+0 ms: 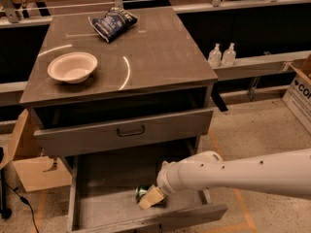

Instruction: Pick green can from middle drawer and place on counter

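Note:
The robot's gripper should close around the body of the green can (145, 193) near the front of the open middle drawer.
The green can (141, 192) lies in the open middle drawer (104, 200), near the front and about midway across. It is partly hidden by my gripper (151, 198), which reaches into the drawer from the right on a white arm and is right against the can. The dark grey counter (160, 57) is the cabinet top above.
A white bowl (72, 67) sits on the counter's left and a dark blue snack bag (112, 22) at its back. A partly open drawer with a dark handle (130, 131) is above the open drawer. Two bottles (221, 55) stand on a ledge at right. Cardboard boxes (297, 95) flank the cabinet.

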Controlling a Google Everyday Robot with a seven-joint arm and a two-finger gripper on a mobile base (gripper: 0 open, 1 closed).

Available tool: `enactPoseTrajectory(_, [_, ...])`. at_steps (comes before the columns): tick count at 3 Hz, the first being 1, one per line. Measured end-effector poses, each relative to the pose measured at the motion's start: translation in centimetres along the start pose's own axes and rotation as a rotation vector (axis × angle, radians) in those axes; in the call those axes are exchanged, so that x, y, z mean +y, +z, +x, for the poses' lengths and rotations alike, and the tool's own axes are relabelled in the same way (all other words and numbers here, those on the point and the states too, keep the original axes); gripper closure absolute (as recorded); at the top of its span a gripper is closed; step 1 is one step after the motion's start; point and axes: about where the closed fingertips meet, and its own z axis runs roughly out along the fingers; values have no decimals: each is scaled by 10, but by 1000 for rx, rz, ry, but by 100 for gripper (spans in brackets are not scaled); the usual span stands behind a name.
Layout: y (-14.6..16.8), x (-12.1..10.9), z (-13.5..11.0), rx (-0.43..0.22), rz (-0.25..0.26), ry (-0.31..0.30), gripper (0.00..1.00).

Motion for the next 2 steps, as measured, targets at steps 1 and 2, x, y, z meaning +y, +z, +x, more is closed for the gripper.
enactPoseTrajectory(1, [34, -7, 9, 13, -35, -35, 0])
enactPoseTrajectory(2, [62, -15, 9, 21, -61, -90, 0])
